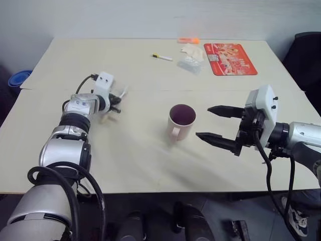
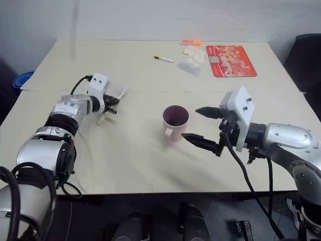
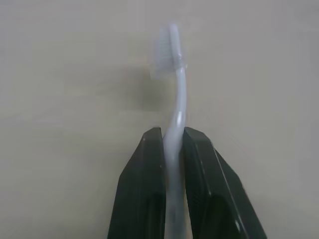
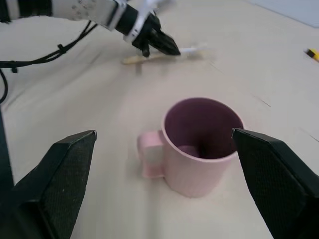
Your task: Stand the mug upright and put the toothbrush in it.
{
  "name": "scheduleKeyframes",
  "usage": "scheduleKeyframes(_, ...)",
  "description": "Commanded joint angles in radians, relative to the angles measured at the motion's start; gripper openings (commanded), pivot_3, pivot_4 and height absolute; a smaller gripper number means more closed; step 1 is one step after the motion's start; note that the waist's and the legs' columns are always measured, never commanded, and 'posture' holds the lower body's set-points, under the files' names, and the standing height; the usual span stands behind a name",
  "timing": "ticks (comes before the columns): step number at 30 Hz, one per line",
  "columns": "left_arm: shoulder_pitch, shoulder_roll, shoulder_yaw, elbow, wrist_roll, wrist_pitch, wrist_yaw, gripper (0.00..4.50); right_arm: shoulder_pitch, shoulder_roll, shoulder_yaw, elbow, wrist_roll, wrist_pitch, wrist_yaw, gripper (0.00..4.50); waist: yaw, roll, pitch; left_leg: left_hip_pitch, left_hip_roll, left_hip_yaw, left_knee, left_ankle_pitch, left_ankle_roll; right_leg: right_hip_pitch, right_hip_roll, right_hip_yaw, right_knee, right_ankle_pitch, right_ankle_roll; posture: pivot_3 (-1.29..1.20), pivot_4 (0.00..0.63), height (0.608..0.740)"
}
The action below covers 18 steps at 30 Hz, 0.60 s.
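The robot's left gripper needs to release the white toothbrush, bristles up, in the dark maroon inside of the pale pink mug (image 1: 182,116).
The pale pink mug (image 1: 181,122) stands upright in the middle of the table, its dark maroon inside showing and its handle toward me. My left gripper (image 1: 117,101) is shut on the white toothbrush (image 3: 176,94), just above the table to the left of the mug. The bristle head (image 3: 164,50) sticks out past the fingertips. My right gripper (image 1: 215,124) hangs open just right of the mug, level with it, with nothing between its fingers (image 4: 70,169). The right wrist view shows the mug (image 4: 199,149) between those fingers and the left gripper (image 4: 162,45) with the toothbrush (image 4: 192,50) beyond.
At the far side of the table lie a white marker (image 1: 162,57), a clear plastic bag (image 1: 191,63), a red printed mat (image 1: 230,58) and a small orange item (image 1: 188,40). A blue object (image 1: 20,79) sits off the table's left edge, and a dark chair (image 1: 306,55) stands at the right.
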Motion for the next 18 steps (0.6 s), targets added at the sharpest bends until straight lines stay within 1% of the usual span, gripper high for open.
scheduleKeyframes(1, -0.077, -0.05, 0.135, -0.169, -0.167, -0.023, -0.084, 0.2, 0.036, -0.007, -0.079, -0.025, 0.004, 0.008, -0.055, 4.5, 0.008, -0.001, 0.0, -0.002, -0.001, 0.001, 0.0, 0.0, 0.001, -0.002, -0.001, -0.001, 0.0, 0.0, 0.0, 0.0, 0.15, 0.74)
scheduleKeyframes(3, -0.07, -0.095, 0.167, -0.289, -0.244, 0.028, -0.147, 0.2, 0.062, -0.005, -0.11, -0.025, 0.013, 0.019, -0.082, 4.5, 0.012, -0.001, 0.001, -0.005, -0.002, 0.006, 0.001, 0.0, 0.001, -0.003, -0.001, -0.002, 0.0, 0.001, 0.001, 0.0, 0.15, 0.74)
scheduleKeyframes(4, -0.058, -0.14, 0.172, -0.387, -0.291, 0.067, -0.168, 0.2, 0.088, -0.006, -0.133, -0.028, 0.019, 0.029, -0.092, 4.5, 0.014, -0.001, 0.001, -0.006, -0.002, 0.007, 0.001, 0.0, 0.001, -0.003, -0.001, -0.001, -0.001, 0.001, 0.002, 0.0, 0.15, 0.74)
scheduleKeyframes(6, -0.03, -0.237, 0.172, -0.565, -0.371, 0.097, -0.175, 0.2, 0.132, -0.009, -0.171, -0.039, 0.03, 0.047, -0.109, 4.5, 0.019, -0.001, 0.001, -0.005, -0.002, 0.007, 0.001, 0.0, 0.002, -0.003, -0.001, -0.001, -0.003, 0.002, 0.003, 0.0, 0.15, 0.74)
scheduleKeyframes(7, -0.021, -0.282, 0.165, -0.632, -0.401, 0.129, -0.172, 0.2, 0.149, -0.01, -0.187, -0.044, 0.036, 0.055, -0.12, 4.5, 0.021, -0.001, 0.001, -0.006, -0.002, 0.007, 0.001, 0.0, 0.002, -0.002, -0.001, -0.001, -0.003, 0.002, 0.003, 0.0, 0.15, 0.74)
scheduleKeyframes(8, -0.013, -0.307, 0.16, -0.674, -0.417, 0.155, -0.165, 0.2, 0.158, -0.01, -0.195, -0.046, 0.042, 0.059, -0.128, 4.5, 0.021, -0.001, 0.001, -0.005, -0.002, 0.008, 0.001, 0.0, 0.002, -0.002, -0.001, 0.0, -0.004, 0.002, 0.003, 0.0, 0.15, 0.74)
scheduleKeyframes(11, 0.031, -0.402, 0.106, -0.768, -0.432, 0.191, -0.152, 0.2, 0.171, -0.004, -0.216, -0.052, 0.051, 0.073, -0.169, 4.5, 0.011, -0.001, 0.0, -0.002, -0.003, 0.01, 0.001, 0.0, 0.002, -0.001, 0.001, 0.004, -0.003, 0.003, 0.004, 0.0, 0.15, 0.74)
scheduleKeyframes(13, 0.072, -0.443, 0.064, -0.803, -0.415, 0.187, -0.142, 0.2, 0.183, -0.003, -0.227, -0.06, 0.054, 0.078, -0.19, 4.5, -0.003, -0.001, 0.001, 0.004, 0.0, 0.009, -0.001, 0.0, 0.002, 0.008, 0.004, 0.005, -0.008, 0.003, 0.003, 0.0, 0.15, 0.74)
scheduleKeyframes(14, 0.091, -0.454, 0.049, -0.814, -0.406, 0.185, -0.135, 0.2, 0.187, -0.003, -0.231, -0.064, 0.056, 0.082, -0.2, 4.5, -0.005, -0.001, 0.001, 0.005, 0.001, 0.007, -0.002, 0.0, 0.001, 0.011, 0.005, 0.006, -0.013, 0.004, 0.003, 0.0, 0.15, 0.74)
scheduleKeyframes(18, 0.154, -0.454, 0.009, -0.852, -0.39, 0.183, -0.126, 0.2, 0.199, -0.002, -0.245, -0.081, 0.072, 0.093, -0.241, 4.5, -0.013, -0.001, 0.001, 0.013, 0.002, 0.006, -0.004, 0.0, 0.001, 0.011, 0.008, 0.013, -0.012, 0.005, 0.001, 0.0, 0.15, 0.74)
